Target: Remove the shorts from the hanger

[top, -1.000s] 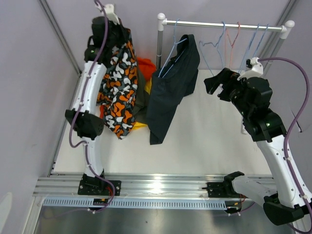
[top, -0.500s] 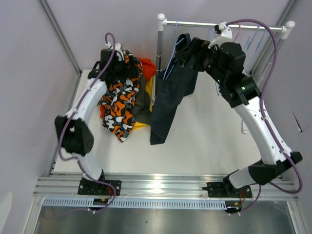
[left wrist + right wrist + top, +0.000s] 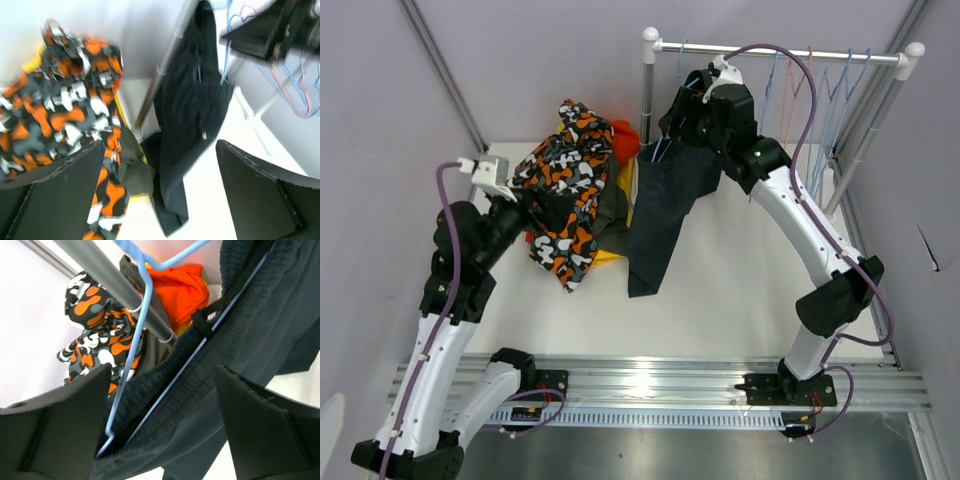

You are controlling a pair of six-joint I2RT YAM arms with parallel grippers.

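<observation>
The side of the dark navy shorts (image 3: 682,202) (image 3: 201,134), just below the light blue hanger, should be the next place my left gripper goes to and closes on.
Dark navy shorts (image 3: 665,200) hang by the waistband on a light blue hanger (image 3: 131,347) at the left end of the rail (image 3: 780,50). My right gripper (image 3: 688,110) is up at that waistband. In the right wrist view its jaws (image 3: 164,390) are open and stand on either side of the gathered waistband (image 3: 165,385) and the hanger's lower wire. Camouflage shorts (image 3: 570,190) lie on a pile with orange-red (image 3: 622,140), olive (image 3: 612,205) and yellow (image 3: 608,257) shorts. My left gripper (image 3: 542,208) is open and empty beside the pile.
Several empty wire hangers (image 3: 800,80) hang further right on the rail. The rail's white post (image 3: 648,90) stands between the pile and the hanging shorts. Grey walls close in on the left and right.
My left gripper opened, let the camouflage shorts drop on the pile, and drew back toward the near left. My right arm swung left to the hanging dark shorts, and its jaws have narrowed.
</observation>
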